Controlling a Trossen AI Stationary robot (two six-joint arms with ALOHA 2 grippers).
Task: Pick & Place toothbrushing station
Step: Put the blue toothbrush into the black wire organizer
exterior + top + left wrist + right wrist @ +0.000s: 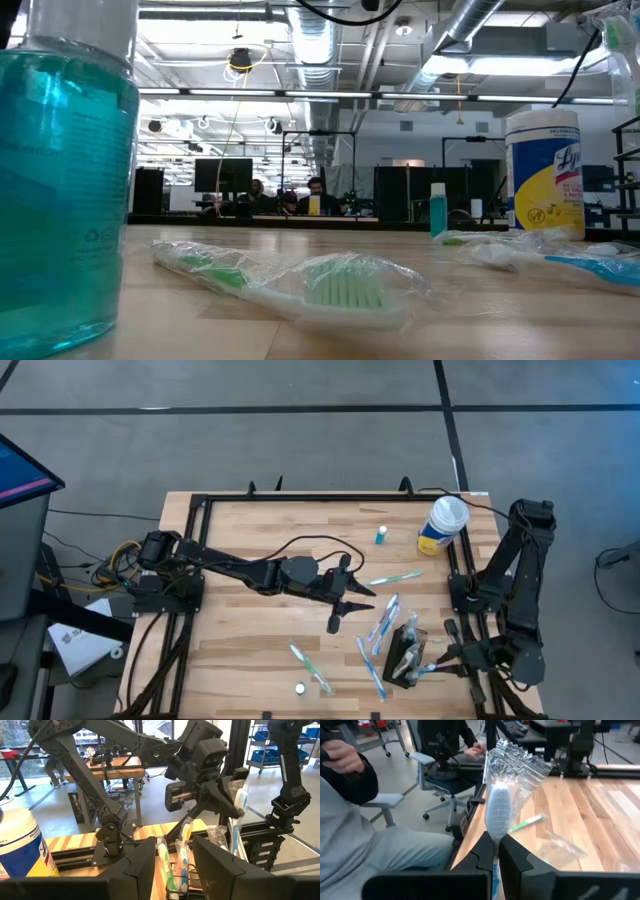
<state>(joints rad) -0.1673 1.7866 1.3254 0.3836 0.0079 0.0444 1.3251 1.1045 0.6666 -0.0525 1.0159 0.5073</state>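
Observation:
I need to release the blue wrapped toothbrush with my right gripper in the black mesh holder [411,662], beside the other wrapped toothbrushes.
The black mesh holder [405,652] stands on the table at the near right, with several wrapped toothbrushes upright in it; it also shows in the left wrist view [181,879]. My right gripper [440,665] is just right of the holder, shut on a blue wrapped toothbrush [235,827]. My left gripper [348,610] is open and empty over the table's middle, left of the holder and pointing at it. My right gripper pinches the wrapped toothbrush between its two fingers just below the brush head [496,836]. The head [241,799] and the crinkled wrapper stick out past the fingertips. The handle [234,837] runs steeply down beside the holder; I cannot tell whether its lower end rests in it.
Loose wrapped toothbrushes lie left of the holder [383,622], farther back [395,577] and near the front edge [310,665]. A yellow-and-blue canister [440,525] and a small tube [381,535] stand at the far right. A teal bottle [60,180] stands near the front edge.

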